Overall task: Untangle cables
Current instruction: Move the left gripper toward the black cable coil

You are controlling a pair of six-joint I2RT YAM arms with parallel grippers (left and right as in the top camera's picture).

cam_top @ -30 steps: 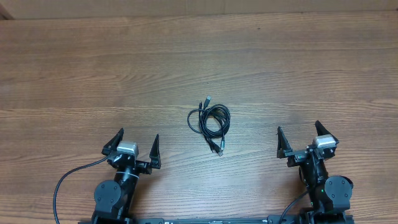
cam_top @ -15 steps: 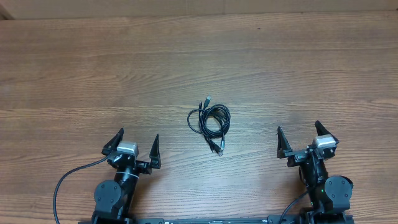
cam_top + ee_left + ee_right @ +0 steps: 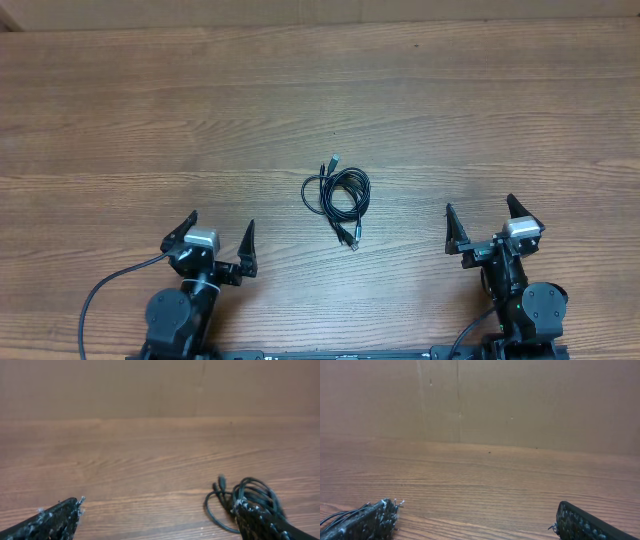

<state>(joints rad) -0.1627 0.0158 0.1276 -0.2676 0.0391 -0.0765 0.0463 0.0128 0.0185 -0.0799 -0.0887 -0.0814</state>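
Observation:
The black coil of cables is next for my left gripper, which should go to it and close on the coil's side (image 3: 330,195) (image 3: 235,496) beside the single loose loop.
The cables (image 3: 338,195) lie in one small tangled black coil at the middle of the wooden table, with plug ends sticking out at the top and bottom. My left gripper (image 3: 219,232) is open and empty near the front edge, left of the coil. In the left wrist view the coil (image 3: 245,497) sits ahead and to the right, partly behind my right finger, between open fingers (image 3: 157,510). My right gripper (image 3: 481,215) is open and empty at the front right. In the right wrist view a bit of cable (image 3: 340,515) shows at the far left beside the open fingers (image 3: 476,515).
A brown wall (image 3: 520,400) stands along the table's far edge. A thick black arm cable (image 3: 105,290) loops at the front left by the left arm's base.
The left arm has shifted very slightly left and toward the front edge. The cables and the right arm have not moved.

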